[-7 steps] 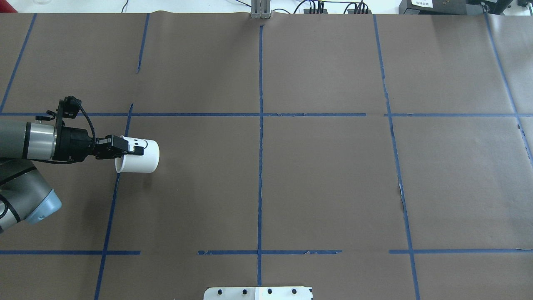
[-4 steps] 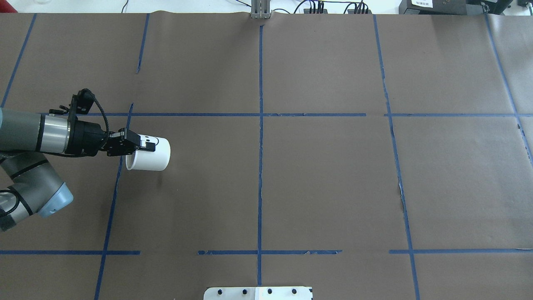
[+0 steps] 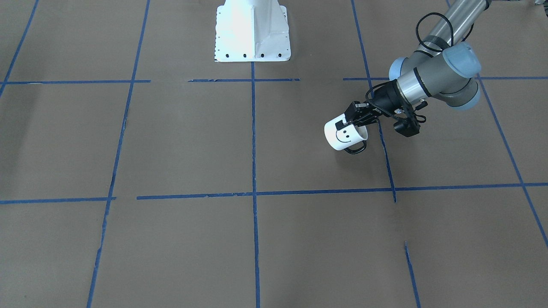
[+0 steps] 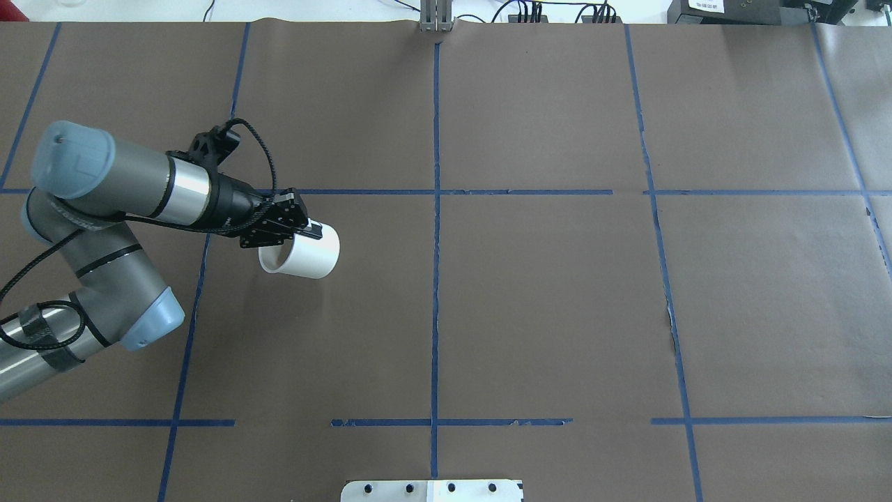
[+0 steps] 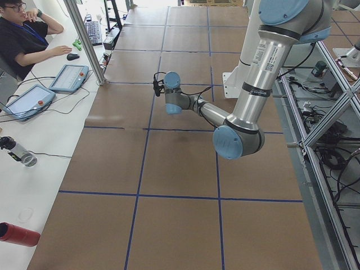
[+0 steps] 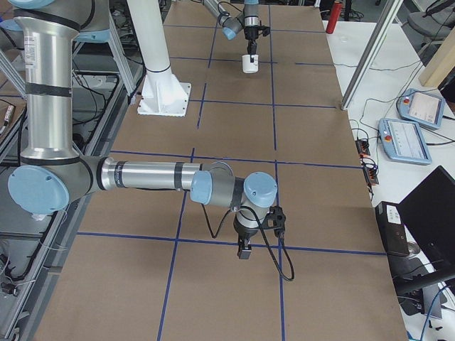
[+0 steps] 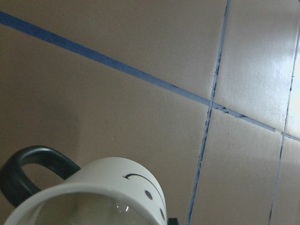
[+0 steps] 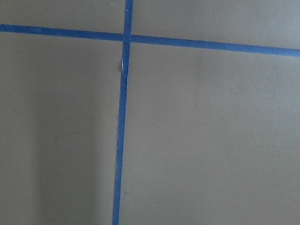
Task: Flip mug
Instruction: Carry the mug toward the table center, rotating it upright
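My left gripper needs to let go of the mug on the blue tape line running from the white base plate (image 3: 255, 126).
The mug (image 4: 306, 258) is white with a black smiley face and a black loop handle (image 3: 356, 149). It hangs tilted on its side above the brown table, left of centre. Its mouth points back toward the arm and its handle hangs down. My left gripper (image 4: 309, 229) is shut on the mug's rim wall. It also shows in the front-facing view (image 3: 345, 123). The left wrist view shows the mug (image 7: 108, 192) close up, with its rim and pale interior at the bottom. My right gripper (image 6: 244, 250) hangs over the table's right part. I cannot tell whether it is open or shut.
Blue tape lines (image 4: 435, 230) divide the brown paper table into squares. The white robot base plate (image 3: 252, 34) stands at the robot's edge. An operator (image 5: 22, 34) sits with tablets at a side bench. A red bottle (image 5: 19, 233) stands there too.
My left arm has carried the mug to the right and a little away from the robot. The arm's elbow has swung into view. The grip on the rim is unchanged.
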